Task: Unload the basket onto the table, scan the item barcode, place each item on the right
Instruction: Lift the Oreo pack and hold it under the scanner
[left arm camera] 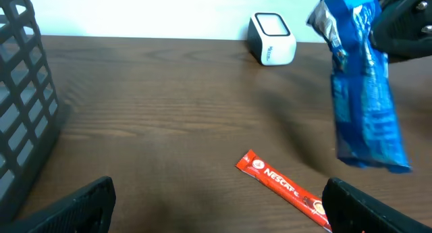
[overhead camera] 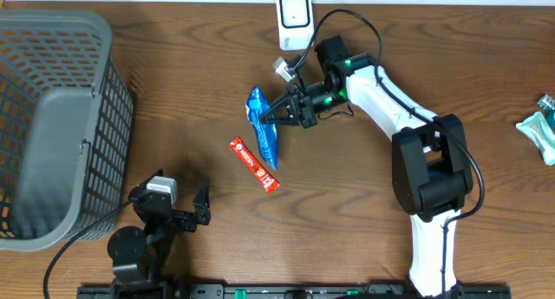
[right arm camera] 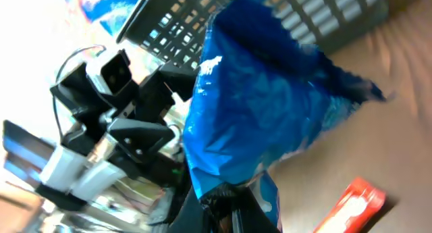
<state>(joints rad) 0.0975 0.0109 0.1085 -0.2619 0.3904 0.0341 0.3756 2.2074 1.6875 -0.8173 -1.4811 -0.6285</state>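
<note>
My right gripper is going to put the blue snack packet down on the bare table [overhead camera: 307, 126] next to the red Nescafe stick.
My right gripper [overhead camera: 270, 117] is shut on a blue snack packet [overhead camera: 263, 126], which hangs above the table centre. The blue snack packet [right arm camera: 270, 118] fills the right wrist view, and the gripper [right arm camera: 226, 196] pinches its edge. In the left wrist view the blue snack packet [left arm camera: 364, 84] hangs at the right. The white barcode scanner [overhead camera: 295, 18] stands at the table's far edge, just beyond the packet; the same scanner [left arm camera: 271, 38] shows in the left wrist view. My left gripper [overhead camera: 178, 204] rests open near the front left, its fingers [left arm camera: 81, 206] wide apart with nothing between them.
A red Nescafe stick [overhead camera: 254, 165] lies on the table below the packet, seen too as the red stick [left arm camera: 287, 187] in the left wrist view. A grey basket [overhead camera: 52, 126] takes up the left side. A teal packet [overhead camera: 539, 133] lies at the far right edge.
</note>
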